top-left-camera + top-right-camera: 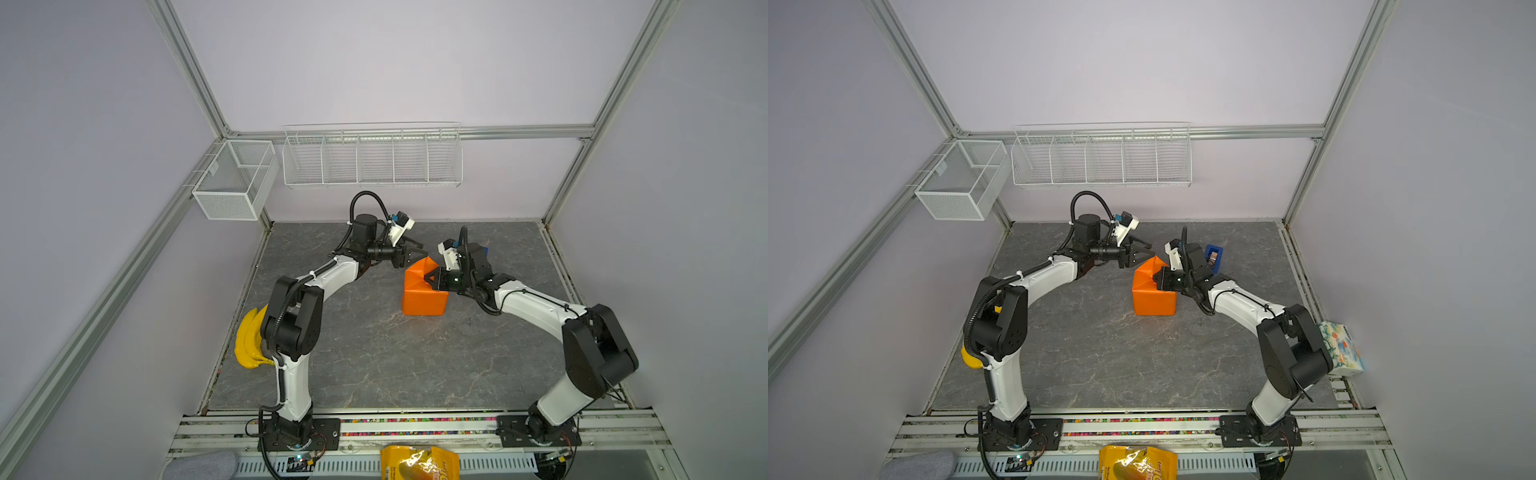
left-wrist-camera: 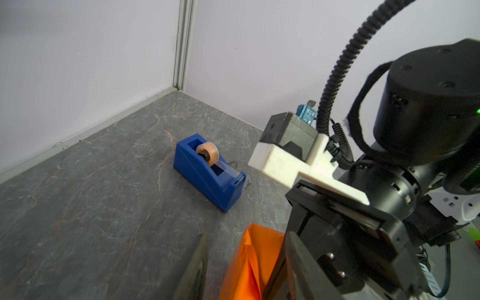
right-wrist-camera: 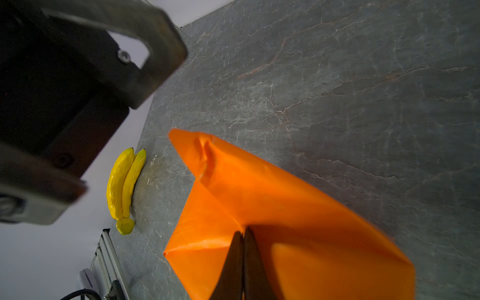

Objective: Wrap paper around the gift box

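The parcel's pointed flap stands up just beyond the fingertips of my open left gripper, so next I move in, close at the flap and fold it onto the parcel's top (image 1: pixel 417 282).
The orange paper (image 1: pixel 422 297) (image 1: pixel 1152 299) is folded into a blocky parcel mid-table; the gift box is hidden under it. A pointed flap of the paper (image 2: pixel 249 259) stands up at the parcel's far corner. My left gripper (image 1: pixel 415 253) (image 2: pixel 244 262) is open at that flap, which rises just beyond the tips of its fingers and is clear of both of them. From the right, my right gripper (image 1: pixel 428 279) (image 3: pixel 243 231) is shut, its tips set against a crease on the paper (image 3: pixel 285 197) at the parcel's top.
A blue tape dispenser (image 2: pixel 210 171) (image 1: pixel 1213 257) stands behind the right gripper. Yellow bananas (image 1: pixel 249 338) (image 3: pixel 124 181) lie at the table's left edge. Wire baskets (image 1: pixel 372 160) hang on the back wall. A yellow snack bag (image 1: pixel 419 463) lies beyond the front rail, and a patterned box (image 1: pixel 1343 349) sits at the right.
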